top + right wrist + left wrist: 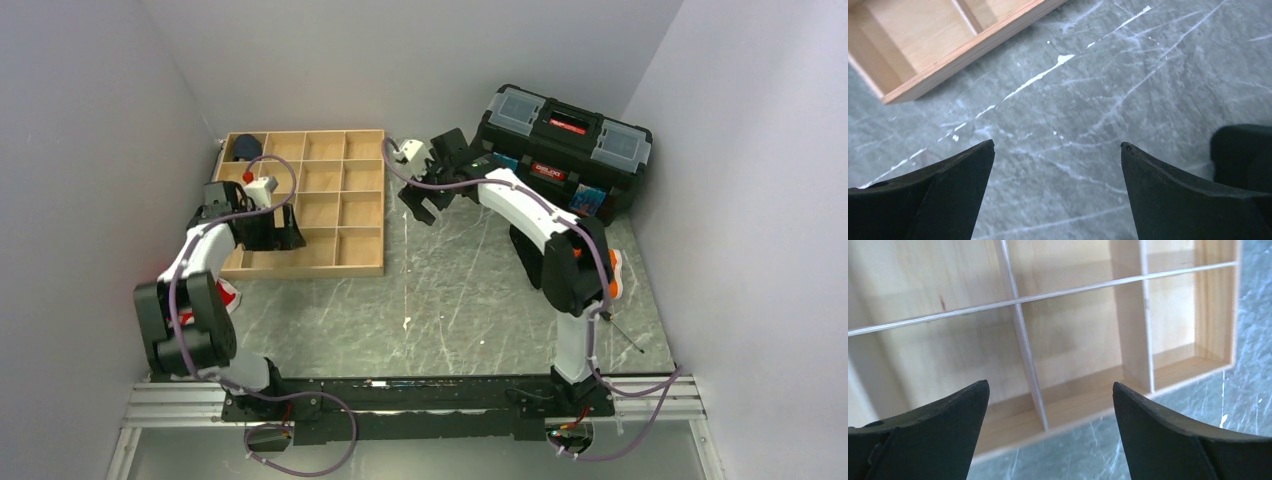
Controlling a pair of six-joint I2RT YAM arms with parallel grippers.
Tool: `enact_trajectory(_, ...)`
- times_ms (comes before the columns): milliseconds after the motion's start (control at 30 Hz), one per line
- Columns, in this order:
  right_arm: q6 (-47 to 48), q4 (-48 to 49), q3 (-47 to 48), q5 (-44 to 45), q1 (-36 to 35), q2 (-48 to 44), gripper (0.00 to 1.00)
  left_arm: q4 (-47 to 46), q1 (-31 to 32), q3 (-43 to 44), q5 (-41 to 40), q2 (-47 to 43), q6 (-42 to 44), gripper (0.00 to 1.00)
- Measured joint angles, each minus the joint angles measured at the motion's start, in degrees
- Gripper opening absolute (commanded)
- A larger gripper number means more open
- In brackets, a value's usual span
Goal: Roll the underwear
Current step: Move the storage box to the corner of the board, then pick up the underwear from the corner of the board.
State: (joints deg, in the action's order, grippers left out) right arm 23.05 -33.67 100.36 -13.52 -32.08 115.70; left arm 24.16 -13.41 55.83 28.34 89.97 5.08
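Note:
The robot's left gripper needs to close on the white trim (236, 299) of the red-and-white underwear beside the near corner of the wooden tray, on the underwear's side toward the open table.
A small bright red patch (247, 177), which is part of my left gripper, shows over a left-column compartment of the wooden divider tray (330, 269). My left wrist hides most of it. My left gripper (283, 232) hangs over the tray's near-left compartments. In the left wrist view it (1050, 385) is open and empty above the tray's near rim (1083, 412). My right gripper (420, 203) is open and empty above the bare table just right of the tray. It is also open in the right wrist view (1058, 143), where the tray's corner (963, 50) lies at the top left.
A dark navy rolled bundle (248, 147) sits in the tray's far-left compartment. A black toolbox (565, 140) stands at the back right. A red-and-white piece (229, 294) lies at the table's left edge, half hidden by my left arm.

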Motion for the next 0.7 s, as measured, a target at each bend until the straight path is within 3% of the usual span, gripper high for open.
enact_trajectory(200,2.40,-0.94,-7.43,0.11,0.00,-9.40,0.99,8.85,-0.04,1.03,-2.86,-16.24,11.58,0.99)
enact_trajectory(467,4.50,-3.17,-22.32,3.08,1.38,-22.16,0.99,21.31,-2.56,-0.13,-15.65,-24.39,26.21,0.99)
enact_trajectory(700,3.91,-4.37,-30.84,6.32,12.59,-29.51,1.00,27.08,-3.26,-3.45,-19.98,-29.59,29.92,0.99)
